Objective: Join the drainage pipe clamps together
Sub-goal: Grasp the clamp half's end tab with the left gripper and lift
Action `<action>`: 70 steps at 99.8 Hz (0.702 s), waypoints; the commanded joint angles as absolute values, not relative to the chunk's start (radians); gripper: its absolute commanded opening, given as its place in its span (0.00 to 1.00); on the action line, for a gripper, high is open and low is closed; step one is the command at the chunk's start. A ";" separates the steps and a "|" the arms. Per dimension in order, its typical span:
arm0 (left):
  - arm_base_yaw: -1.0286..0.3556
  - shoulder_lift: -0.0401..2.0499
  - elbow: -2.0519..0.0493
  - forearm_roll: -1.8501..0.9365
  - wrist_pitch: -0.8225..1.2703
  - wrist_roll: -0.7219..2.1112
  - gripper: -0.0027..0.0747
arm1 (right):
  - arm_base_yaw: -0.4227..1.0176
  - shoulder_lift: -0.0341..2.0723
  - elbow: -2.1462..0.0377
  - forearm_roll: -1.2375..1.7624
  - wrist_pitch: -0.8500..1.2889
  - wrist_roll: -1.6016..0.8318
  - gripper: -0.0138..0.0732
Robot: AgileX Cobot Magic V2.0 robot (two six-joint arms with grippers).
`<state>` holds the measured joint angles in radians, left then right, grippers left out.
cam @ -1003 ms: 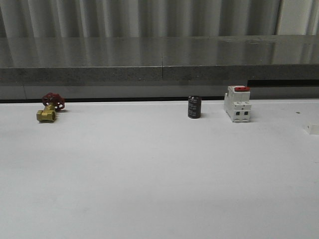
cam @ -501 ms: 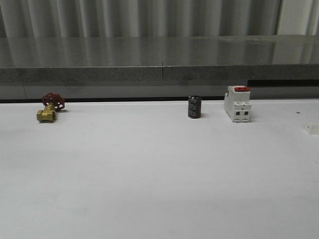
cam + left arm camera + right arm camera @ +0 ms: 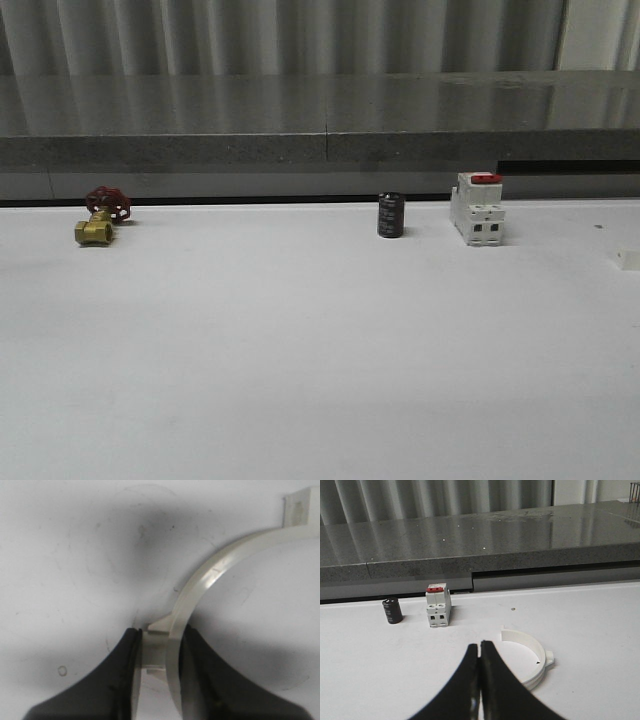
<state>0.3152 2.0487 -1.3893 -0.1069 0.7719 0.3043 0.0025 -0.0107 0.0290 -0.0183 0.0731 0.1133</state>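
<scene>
My left gripper is going to set the clamp, now held over the white table, on the table (image 3: 200, 295) in front of the brass valve, a little toward the black cylinder.
My left gripper (image 3: 160, 642) is shut on one white drainage pipe clamp (image 3: 210, 577), pinching its curved band and outer lug between the black fingers. The band arcs away from the jaws to a flat end tab, over the white table. In the right wrist view, the second clamp (image 3: 522, 637) lies flat on the table, a half ring with a small outer lug. My right gripper (image 3: 480, 644) is shut with nothing in it, its tips close beside that clamp's open side and apart from it.
Along the table's (image 3: 300, 350) back edge stand a brass valve (image 3: 95, 230) with a red handwheel, a black cylinder (image 3: 390, 215) and a white breaker (image 3: 477, 208) with a red switch. A small white piece (image 3: 627, 259) shows at the right edge. A grey ledge runs behind.
</scene>
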 commanded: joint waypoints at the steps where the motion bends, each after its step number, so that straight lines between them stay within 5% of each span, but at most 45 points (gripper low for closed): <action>1: 0.303 1.966 -1.415 -0.146 0.770 0.303 0.01 | -0.003 -0.030 0.009 -0.014 -0.009 0.113 0.08; 34: 0.144 1.825 -1.413 -0.191 0.878 0.168 0.01 | -0.003 -0.030 0.009 -0.014 -0.009 0.113 0.08; 70: -0.237 1.807 -1.404 -0.104 0.785 -0.134 0.01 | -0.003 -0.030 0.009 -0.014 -0.009 0.113 0.08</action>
<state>-0.1542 1.8556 -1.3852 -0.1366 0.8458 -0.0408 0.0025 -0.0107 0.0290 -0.0183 0.0731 0.1133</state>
